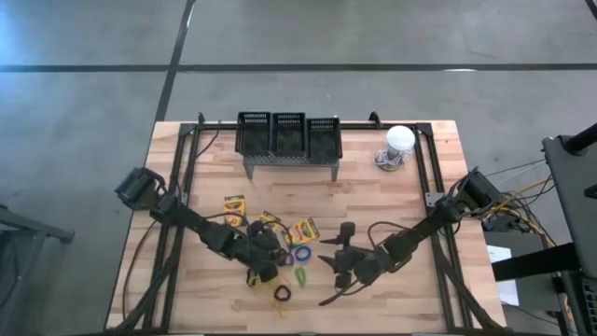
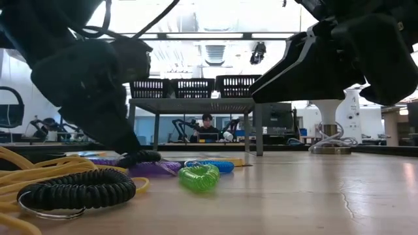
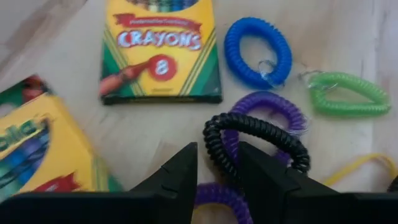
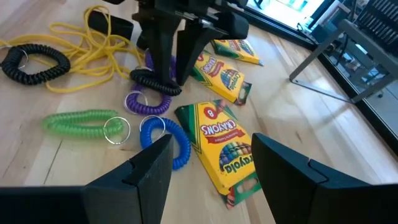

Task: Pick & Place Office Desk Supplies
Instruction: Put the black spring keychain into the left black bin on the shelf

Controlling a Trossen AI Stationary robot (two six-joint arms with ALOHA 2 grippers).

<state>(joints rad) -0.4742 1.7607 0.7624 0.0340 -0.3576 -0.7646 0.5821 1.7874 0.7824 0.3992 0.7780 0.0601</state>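
Note:
A purple loop's rim is next to the black loop's rim inside my left gripper. Next, I open it and take the black loop by its opposite rim (image 3: pixel 298 151).
My left gripper (image 1: pixel 269 264) (image 3: pixel 217 171) points down among the loops, part open around the rim of a black coil loop (image 3: pixel 255 134) (image 4: pixel 155 82) that lies over purple loops (image 3: pixel 267 107). Around it lie a blue loop (image 3: pixel 258 53) (image 1: pixel 303 254) and a green loop (image 3: pixel 348 96) (image 1: pixel 300 275). A second black loop (image 4: pixel 34 62) (image 2: pixel 75 189) and yellow bands (image 4: pixel 81 37) are there too. Three crayon boxes (image 1: pixel 234 203) (image 1: pixel 270 220) (image 1: pixel 303 230) lie flat on the table. My right gripper (image 1: pixel 338 266) (image 4: pixel 211 162) hangs open above the table, right of the supplies. Three black mesh baskets (image 1: pixel 288 133) stand on the grey stand (image 1: pixel 289 161). My left gripper comes from above, pointing down, with the black loop's rim (image 3: pixel 214 146) between its two fingers. One finger (image 3: pixel 261 174) stands inside the loop and one outside. The loop lies about level, resting on the purple loops at table height.
A white dome-shaped object (image 1: pixel 400 140) with a coiled cable sits at the far right of the table. The stand with the baskets is at the far edge, middle. Bare wood lies between the stand and the supplies, and on the near right of the table.

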